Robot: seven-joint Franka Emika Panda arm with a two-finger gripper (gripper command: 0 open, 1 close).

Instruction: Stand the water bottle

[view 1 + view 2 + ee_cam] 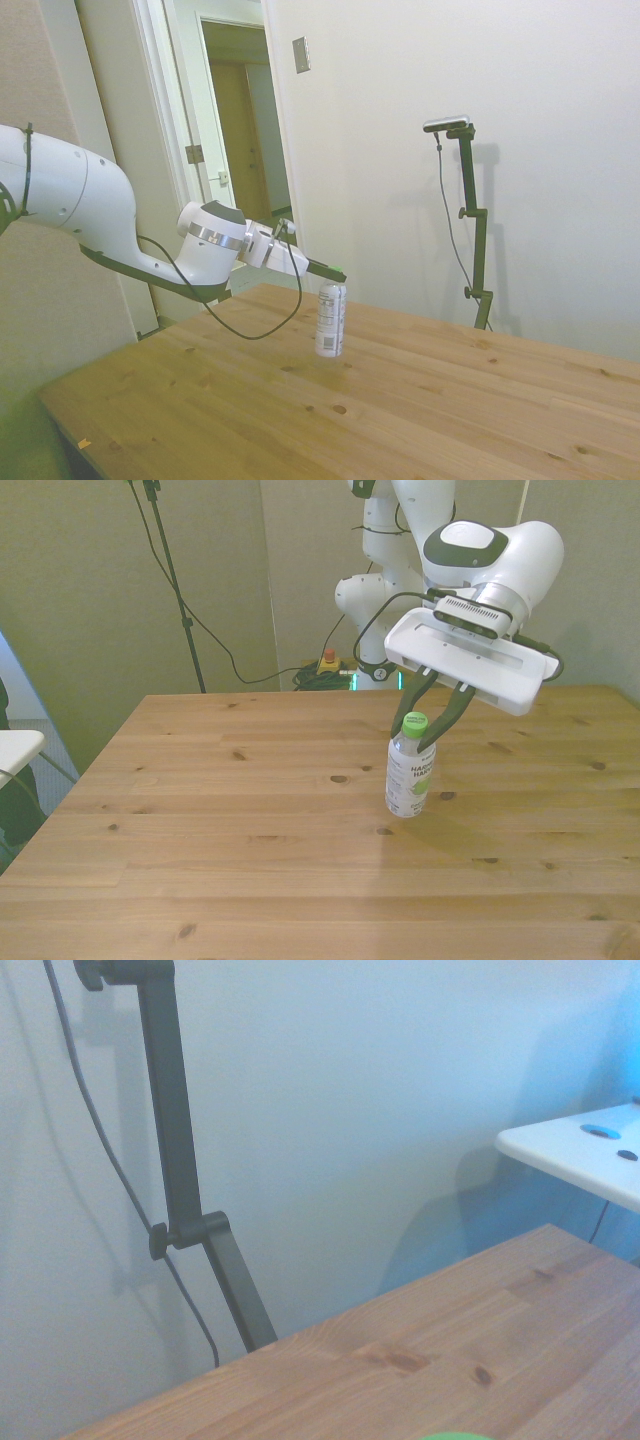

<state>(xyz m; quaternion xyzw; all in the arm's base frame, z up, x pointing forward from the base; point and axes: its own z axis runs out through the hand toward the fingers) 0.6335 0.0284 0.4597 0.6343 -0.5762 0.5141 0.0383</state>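
Note:
Next, my gripper lets go of the water bottle upright on the wood (391, 854), just in front of the dark knot near its base.
The water bottle (409, 780) is held nearly upright just above the wooden table (220, 810), a little to the front view's right of the middle. It is clear, with a white printed label and a green cap (415, 721). My gripper (415, 732) reaches in at a slant from above, one dark finger on each side of the cap and neck, shut on them. In the side view the bottle (331, 322) hangs with its base a little above the table, the gripper (338, 273) at its top. The wrist view catches only a green sliver of the cap (455, 1436).
A white table corner (575, 1155) shows beyond the wooden table's edge in the wrist view. A white surface (15, 748) juts in at the front view's left edge. Cables and a red button lie on the floor behind the table (327, 665).

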